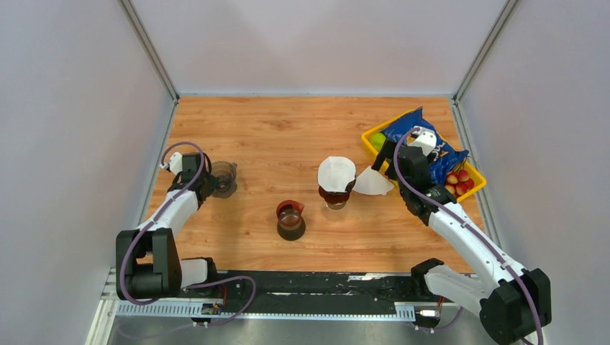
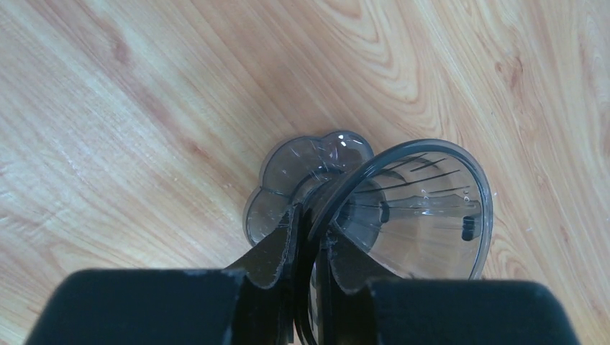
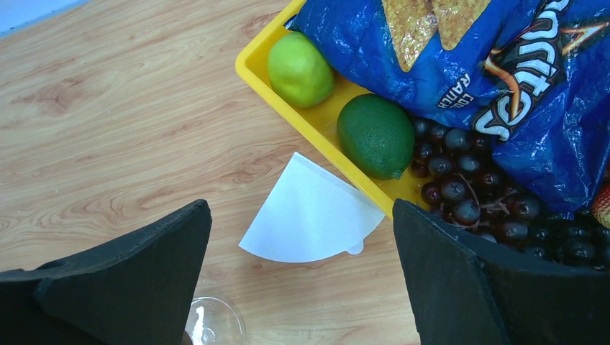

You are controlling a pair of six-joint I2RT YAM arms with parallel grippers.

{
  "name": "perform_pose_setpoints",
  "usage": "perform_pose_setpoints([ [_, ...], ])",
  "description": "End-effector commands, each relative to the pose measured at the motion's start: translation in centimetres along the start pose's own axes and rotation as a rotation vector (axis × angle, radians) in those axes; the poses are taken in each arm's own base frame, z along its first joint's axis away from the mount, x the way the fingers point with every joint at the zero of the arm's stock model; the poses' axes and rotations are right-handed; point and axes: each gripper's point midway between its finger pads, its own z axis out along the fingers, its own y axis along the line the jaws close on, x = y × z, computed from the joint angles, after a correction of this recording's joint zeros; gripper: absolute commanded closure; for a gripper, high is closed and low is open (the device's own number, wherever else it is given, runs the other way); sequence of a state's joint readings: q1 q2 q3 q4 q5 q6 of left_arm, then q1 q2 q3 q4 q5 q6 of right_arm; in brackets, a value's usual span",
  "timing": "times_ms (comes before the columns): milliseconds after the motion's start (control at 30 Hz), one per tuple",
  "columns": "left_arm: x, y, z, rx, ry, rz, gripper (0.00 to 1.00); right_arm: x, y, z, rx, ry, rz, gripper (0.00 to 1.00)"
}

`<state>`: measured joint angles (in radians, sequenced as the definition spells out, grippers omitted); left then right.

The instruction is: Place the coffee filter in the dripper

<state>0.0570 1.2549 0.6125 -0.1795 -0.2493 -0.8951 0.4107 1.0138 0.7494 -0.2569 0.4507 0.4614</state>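
Note:
My left gripper will release the clear smoky dripper onto the open top of the red-brown cup (image 1: 289,213).
A clear smoky dripper (image 2: 424,208) stands upright on the wood at the left (image 1: 224,177). My left gripper (image 2: 311,215) is shut on its thin dark rim, which runs between the two fingers; in the top view this gripper (image 1: 210,181) sits just left of the dripper. A flat folded white coffee filter (image 3: 309,215) lies on the table beside the yellow tray (image 1: 374,182). My right gripper (image 3: 301,208) hangs open above it, one finger on each side and neither touching, and stands over the tray's near corner (image 1: 388,162).
A second white filter (image 1: 337,172) sits opened in a reddish dripper on a glass (image 3: 212,323) at mid-table. A red-brown cup (image 1: 290,215) stands in front. The yellow tray (image 3: 316,122) holds limes, dark grapes and a blue chip bag (image 3: 467,72).

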Motion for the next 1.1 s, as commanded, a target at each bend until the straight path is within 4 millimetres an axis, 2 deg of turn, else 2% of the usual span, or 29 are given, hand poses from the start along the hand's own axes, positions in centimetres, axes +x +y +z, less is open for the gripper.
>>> perform_pose_setpoints([
  [0, -1.1, -1.5, -0.9, 0.053, -0.003, 0.013, 1.00, -1.1, 0.6, -0.1, -0.027, -0.041, 0.013, 0.00],
  [133, -1.7, -2.9, -2.5, 0.132, 0.003, 0.045, 1.00, -1.2, 0.5, -0.2, -0.028, -0.047, 0.016, 0.00],
  [300, -1.4, -5.1, -4.7, 0.274, 0.042, 0.080, 1.00, -1.6, 0.2, -0.6, -0.016, -0.068, 0.023, 0.00],
  [400, -0.9, -7.1, -6.9, 0.402, 0.093, 0.113, 1.00, -1.9, 0.0, -0.9, -0.013, -0.082, 0.031, 0.00],
  [533, 0.6, -9.6, -9.6, 0.566, 0.194, 0.174, 1.00, -2.2, -0.2, -1.2, -0.013, -0.095, 0.035, 0.00],
  [700, 3.0, -11.8, -13.0, 0.679, 0.290, 0.305, 1.00, -2.2, -0.3, -1.3, -0.015, -0.099, 0.038, 0.00],
  [800, 3.8, -13.4, -15.8, 0.797, 0.352, 0.355, 1.00, -2.3, -0.3, -1.3, -0.012, -0.100, 0.032, 0.00],
  [933, 5.0, -14.6, -19.2, 0.898, 0.408, 0.452, 0.99, -2.3, -0.4, -1.2, -0.005, -0.103, 0.027, 0.00],
  [1067, 6.2, -14.7, -21.6, 0.944, 0.463, 0.538, 0.97, -2.4, -0.6, -1.2, 0.004, -0.107, 0.027, 0.00],
])
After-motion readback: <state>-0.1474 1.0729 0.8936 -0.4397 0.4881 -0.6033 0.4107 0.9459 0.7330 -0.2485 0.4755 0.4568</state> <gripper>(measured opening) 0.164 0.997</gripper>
